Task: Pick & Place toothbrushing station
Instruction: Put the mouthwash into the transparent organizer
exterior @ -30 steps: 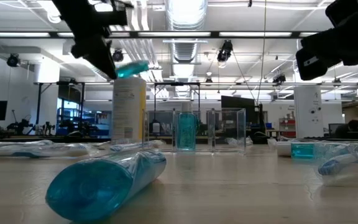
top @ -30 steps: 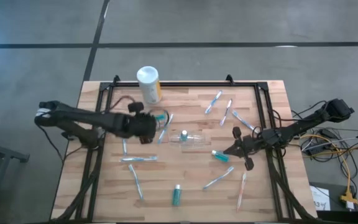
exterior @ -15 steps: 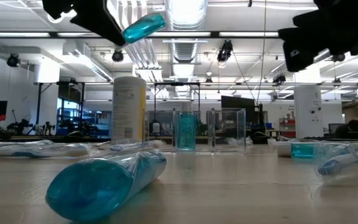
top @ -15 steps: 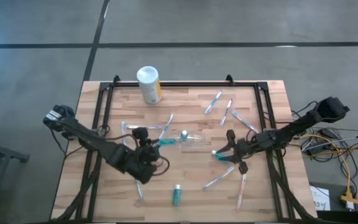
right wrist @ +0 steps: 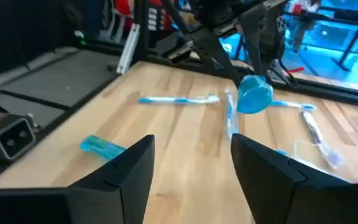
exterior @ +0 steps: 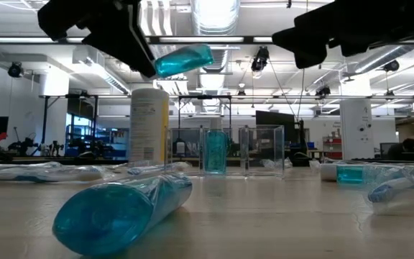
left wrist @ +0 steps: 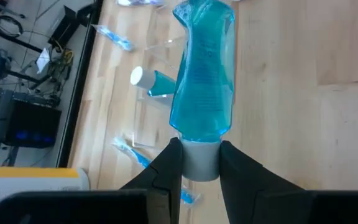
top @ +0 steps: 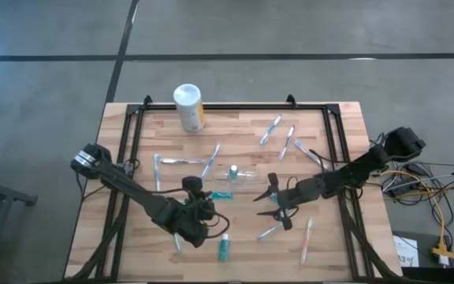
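My left gripper should put down the teal tube it holds by its white cap and take its bottom end (left wrist: 209, 12), so that the cap is left free.
My left gripper (top: 208, 199) is shut on a teal tube (left wrist: 202, 81) with a white cap and holds it above the middle of the table. The tube also shows high up in the low view (exterior: 184, 60). The clear divided holder stands upright just beyond it, with a white-capped tube (left wrist: 146, 78) in it. My right gripper (top: 268, 202) is open and empty, just right of the held tube and facing it (right wrist: 253, 93). Toothbrushes (top: 273, 128) lie scattered flat on the table. My left gripper pinches the tube's white cap end (left wrist: 201, 163) between its two fingers. The tube sticks out ahead of the fingers, along them. It is lifted clear of the table, slightly tilted, its flat crimped end away from the gripper.
A white canister with a yellow label (top: 188, 106) stands at the far edge. Another teal tube (top: 224, 248) lies near the front edge, large in the low view (exterior: 121, 212). More toothbrushes (top: 307, 241) lie at the near right. Black frame rails (top: 124, 166) run along both table sides.
My left gripper has carried the teal tube from near the canister toward the table's near edge and a little right, keeping it clear of the table. My right gripper has moved toward the table's left, toward the middle, and has opened.
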Tool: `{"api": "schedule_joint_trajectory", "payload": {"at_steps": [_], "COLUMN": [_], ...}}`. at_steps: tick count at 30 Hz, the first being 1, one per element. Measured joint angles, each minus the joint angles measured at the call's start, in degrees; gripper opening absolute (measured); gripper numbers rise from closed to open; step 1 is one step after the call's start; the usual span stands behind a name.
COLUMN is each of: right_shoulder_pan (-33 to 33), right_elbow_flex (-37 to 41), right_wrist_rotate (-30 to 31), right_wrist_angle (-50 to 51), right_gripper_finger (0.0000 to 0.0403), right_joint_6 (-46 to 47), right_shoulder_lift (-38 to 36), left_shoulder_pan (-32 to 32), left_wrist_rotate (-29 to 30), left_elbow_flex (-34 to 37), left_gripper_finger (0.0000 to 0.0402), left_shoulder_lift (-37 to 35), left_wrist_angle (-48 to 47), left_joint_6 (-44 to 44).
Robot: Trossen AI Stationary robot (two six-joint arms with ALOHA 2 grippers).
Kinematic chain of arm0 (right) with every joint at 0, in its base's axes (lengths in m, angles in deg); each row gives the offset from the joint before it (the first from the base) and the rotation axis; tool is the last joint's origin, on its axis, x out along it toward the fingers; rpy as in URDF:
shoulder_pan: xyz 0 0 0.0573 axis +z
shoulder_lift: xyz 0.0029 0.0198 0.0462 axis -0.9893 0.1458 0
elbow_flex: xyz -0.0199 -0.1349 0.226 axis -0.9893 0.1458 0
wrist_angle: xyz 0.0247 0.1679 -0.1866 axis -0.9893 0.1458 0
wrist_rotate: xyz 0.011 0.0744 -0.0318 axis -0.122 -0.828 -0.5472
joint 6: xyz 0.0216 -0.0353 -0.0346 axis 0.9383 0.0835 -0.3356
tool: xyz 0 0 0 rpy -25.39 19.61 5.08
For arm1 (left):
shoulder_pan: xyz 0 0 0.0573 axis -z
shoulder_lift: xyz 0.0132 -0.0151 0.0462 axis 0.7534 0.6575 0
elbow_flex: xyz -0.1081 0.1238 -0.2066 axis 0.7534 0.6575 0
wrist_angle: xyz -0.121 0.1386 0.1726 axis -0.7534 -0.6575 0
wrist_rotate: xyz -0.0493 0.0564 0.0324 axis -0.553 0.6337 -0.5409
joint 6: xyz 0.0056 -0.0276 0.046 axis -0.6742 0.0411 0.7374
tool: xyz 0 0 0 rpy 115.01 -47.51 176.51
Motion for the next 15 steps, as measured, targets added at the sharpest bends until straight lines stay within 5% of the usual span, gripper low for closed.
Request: {"api": "schedule_joint_trajectory", "payload": {"at_steps": [10,15], "right_shoulder_pan": [6.71,9.09], "right_elbow_flex": [-0.64,-0.86], "right_wrist_rotate": [10.92,17.89], "right_wrist_angle": [1.79,1.95], "right_gripper_finger": [0.0185,0.0173], "right_joint_6": [-7.92,-10.78], "right_shoulder_lift": [-1.32,-1.54], "left_shoulder_pan": [0.13,0.17], "left_wrist_rotate": [-12.72,-15.13], "left_elbow_flex": [0.0,-0.29], "left_gripper_finger": [0.0008,0.0005], "left_shoulder_lift": [-0.17,-0.29], "left_wrist_angle": [5.11,6.84], "left_joint_6": [-1.47,-1.99]}}
